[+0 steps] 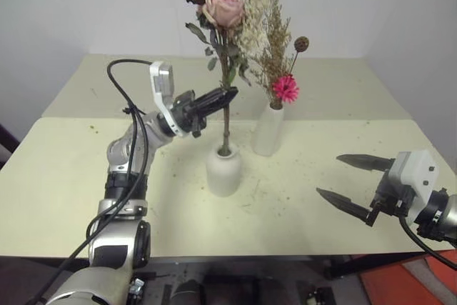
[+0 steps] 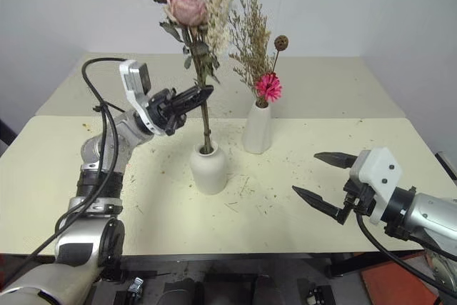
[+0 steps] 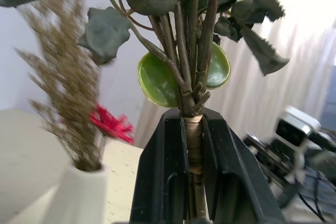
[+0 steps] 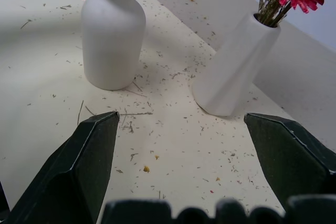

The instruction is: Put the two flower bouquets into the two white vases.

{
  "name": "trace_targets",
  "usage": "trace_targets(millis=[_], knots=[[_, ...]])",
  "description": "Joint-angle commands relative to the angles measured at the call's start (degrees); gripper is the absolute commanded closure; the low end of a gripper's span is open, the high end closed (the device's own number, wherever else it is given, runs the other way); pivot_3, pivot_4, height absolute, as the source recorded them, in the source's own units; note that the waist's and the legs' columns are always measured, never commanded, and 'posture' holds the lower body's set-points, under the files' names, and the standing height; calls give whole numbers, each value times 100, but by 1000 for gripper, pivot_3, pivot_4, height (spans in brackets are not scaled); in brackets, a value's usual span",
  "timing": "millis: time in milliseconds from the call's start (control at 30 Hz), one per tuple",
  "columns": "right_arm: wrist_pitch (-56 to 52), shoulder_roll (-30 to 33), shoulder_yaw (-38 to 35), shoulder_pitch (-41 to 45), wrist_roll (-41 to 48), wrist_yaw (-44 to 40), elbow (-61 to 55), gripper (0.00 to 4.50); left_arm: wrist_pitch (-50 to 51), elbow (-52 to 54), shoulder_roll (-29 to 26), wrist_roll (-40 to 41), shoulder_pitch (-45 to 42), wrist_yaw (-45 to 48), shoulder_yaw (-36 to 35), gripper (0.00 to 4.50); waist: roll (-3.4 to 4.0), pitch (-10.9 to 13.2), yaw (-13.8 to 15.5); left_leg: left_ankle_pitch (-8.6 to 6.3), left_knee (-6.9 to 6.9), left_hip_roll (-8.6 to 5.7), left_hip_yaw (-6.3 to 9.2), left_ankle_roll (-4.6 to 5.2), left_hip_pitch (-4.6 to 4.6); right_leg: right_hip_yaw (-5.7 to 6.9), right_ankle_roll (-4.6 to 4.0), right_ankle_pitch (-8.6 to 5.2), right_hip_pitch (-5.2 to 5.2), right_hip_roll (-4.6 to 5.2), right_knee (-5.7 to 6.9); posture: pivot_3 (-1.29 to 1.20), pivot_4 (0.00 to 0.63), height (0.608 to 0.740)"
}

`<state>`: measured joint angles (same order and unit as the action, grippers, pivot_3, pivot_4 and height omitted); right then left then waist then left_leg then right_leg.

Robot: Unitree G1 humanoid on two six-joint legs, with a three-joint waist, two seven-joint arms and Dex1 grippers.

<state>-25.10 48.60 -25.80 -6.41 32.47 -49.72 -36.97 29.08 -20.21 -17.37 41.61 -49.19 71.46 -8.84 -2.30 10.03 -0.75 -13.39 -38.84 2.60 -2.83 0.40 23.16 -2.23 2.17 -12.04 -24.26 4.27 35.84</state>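
Observation:
I will let go of the bushier bouquet, now upright above the squat white vase, with my left gripper, with the ends of its stems inside the opening of the squat white vase (image 1: 226, 152).
The bushier bouquet (image 1: 223, 5) of pale pink blooms and green leaves stands upright, and its stems (image 3: 191, 77) reach down into the mouth of the squat white vase (image 1: 223, 169). My left gripper (image 1: 227, 96) is shut on those stems partway up, above the vase. Just behind and to the right, the tall slim white vase (image 1: 268, 130) holds the beige dried grasses with the bright pink flower (image 1: 285, 88). Off to the right, my right gripper (image 1: 328, 174) hovers open over the table, holding nothing and pointing toward both vases (image 4: 113, 40).
The pale table (image 1: 71, 176) is sprinkled with small plant bits around the vases. A second table top (image 1: 343, 91) adjoins behind, against a white wall. An orange object (image 1: 407, 283) sits below the table's near right edge.

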Motion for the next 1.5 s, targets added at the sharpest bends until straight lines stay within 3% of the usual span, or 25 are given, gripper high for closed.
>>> trace_targets(millis=[33,700,967,1133,1267,1500], knots=[[289,-12,-77,93,-87,3,-15,0,-346,565,-24,-72,156,327,161,4388,0,0,1,0,0,0,0,0,1,0,0,0,0,0,0,0,150,740],[385,82,-160,105,125,-284,151,0,-1528,467,-154,-689,625,661,375,4388,0,0,8,0,-1,0,1,1,-1,0,0,0,2,0,0,0,150,740],[490,99,-117,70,-31,-365,174,0,-1451,516,-254,-666,679,724,332,1762,0,0,4,0,-1,0,1,1,-1,1,0,0,2,0,0,0,150,740],[579,61,-96,25,-178,-356,206,0,-1339,903,-653,-605,1072,926,293,186,1,0,-11,0,0,2,0,1,-4,-1,0,0,1,-2,1,0,150,740],[634,23,-74,6,-204,-391,233,0,-1202,1216,-959,-493,1396,1110,297,37,2,-1,1,0,0,3,-1,1,-4,0,0,0,0,-1,2,0,150,740],[728,37,53,88,-352,-360,346,0,-1310,1296,-1502,-826,1668,574,62,37,2,-1,19,0,0,3,-1,1,-6,2,0,-1,3,0,1,0,150,740]])
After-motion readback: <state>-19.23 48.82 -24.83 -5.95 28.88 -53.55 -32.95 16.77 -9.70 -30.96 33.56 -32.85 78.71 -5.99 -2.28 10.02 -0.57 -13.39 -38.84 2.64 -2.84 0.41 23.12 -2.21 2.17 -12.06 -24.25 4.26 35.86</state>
